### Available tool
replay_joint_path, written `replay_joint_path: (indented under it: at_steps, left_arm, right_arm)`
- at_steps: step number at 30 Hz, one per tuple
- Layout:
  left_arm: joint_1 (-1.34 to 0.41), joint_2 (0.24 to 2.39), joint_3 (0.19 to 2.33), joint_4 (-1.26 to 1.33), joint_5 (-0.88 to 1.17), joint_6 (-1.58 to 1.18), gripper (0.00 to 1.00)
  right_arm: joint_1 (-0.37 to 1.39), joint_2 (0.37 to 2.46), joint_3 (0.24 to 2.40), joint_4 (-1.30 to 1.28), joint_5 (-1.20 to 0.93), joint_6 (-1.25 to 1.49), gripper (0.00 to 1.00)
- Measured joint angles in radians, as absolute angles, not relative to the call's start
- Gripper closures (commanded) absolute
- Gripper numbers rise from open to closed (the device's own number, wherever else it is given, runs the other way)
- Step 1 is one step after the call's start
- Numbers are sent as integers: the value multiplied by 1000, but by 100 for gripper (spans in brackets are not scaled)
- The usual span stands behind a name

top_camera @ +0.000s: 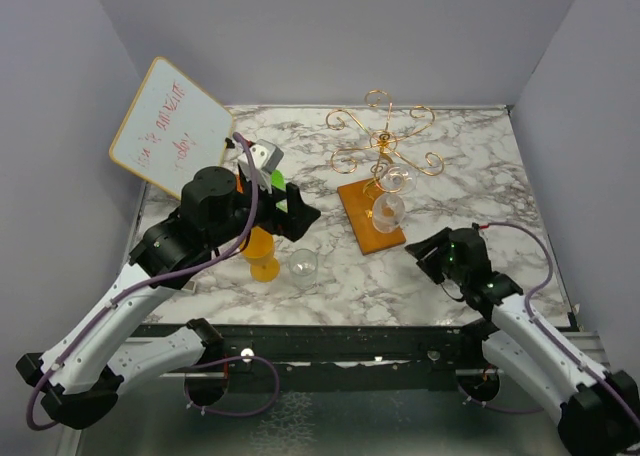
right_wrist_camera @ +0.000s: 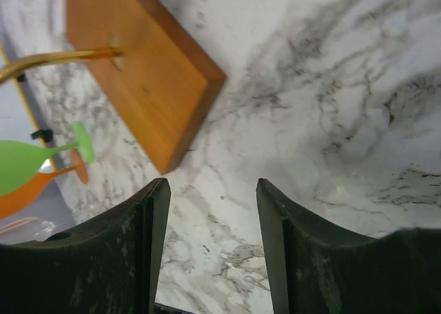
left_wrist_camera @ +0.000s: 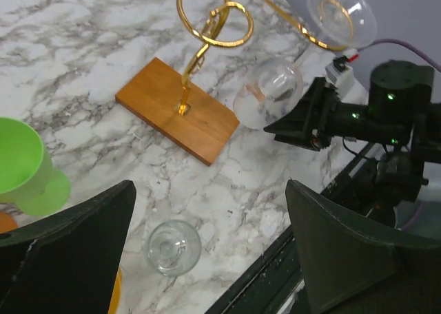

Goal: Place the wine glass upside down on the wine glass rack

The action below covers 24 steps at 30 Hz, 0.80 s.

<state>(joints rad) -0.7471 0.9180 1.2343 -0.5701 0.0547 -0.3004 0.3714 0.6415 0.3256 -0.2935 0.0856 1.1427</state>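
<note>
Next, the left gripper closes on the rim [top_camera: 315, 271] [left_wrist_camera: 199, 248] of the upright clear wine glass, on the side toward the dark front bar of the table.
A clear wine glass [top_camera: 303, 266] stands upright on the marble table; from above it shows in the left wrist view [left_wrist_camera: 173, 246]. My left gripper [top_camera: 297, 216] [left_wrist_camera: 210, 190] hovers above it, open wide and empty, the glass low between the fingers' lines. The wine glass rack [top_camera: 380, 141] is gold wire on an orange-brown wooden base [top_camera: 370, 221] [left_wrist_camera: 176, 109] [right_wrist_camera: 138, 73]. One clear glass [top_camera: 398, 181] [top_camera: 388, 212] hangs upside down on it. My right gripper [top_camera: 428, 249] [right_wrist_camera: 212, 183] is open over bare marble, just off the base's near corner.
An orange glass [top_camera: 262, 256] and a green glass [left_wrist_camera: 24, 166] stand under the left arm, left of the clear glass. A white board with red writing [top_camera: 172, 126] leans at the back left. The table's dark front rail [top_camera: 350, 338] runs close below the glass.
</note>
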Motion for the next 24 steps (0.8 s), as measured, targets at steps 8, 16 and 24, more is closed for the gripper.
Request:
replay_joint_path:
  at_steps: [8, 16, 24]
  left_arm:
    - [-747, 879, 1071, -614, 255, -242, 18]
    - [-747, 941, 1034, -692, 348, -190, 25]
    - [-747, 989, 1011, -743, 314, -184, 30]
  right_arm:
    - [371, 1012, 247, 7, -55, 1312, 41]
    - [371, 1256, 274, 296, -118, 1386, 42]
    - [372, 1433, 348, 428, -133, 1406, 45]
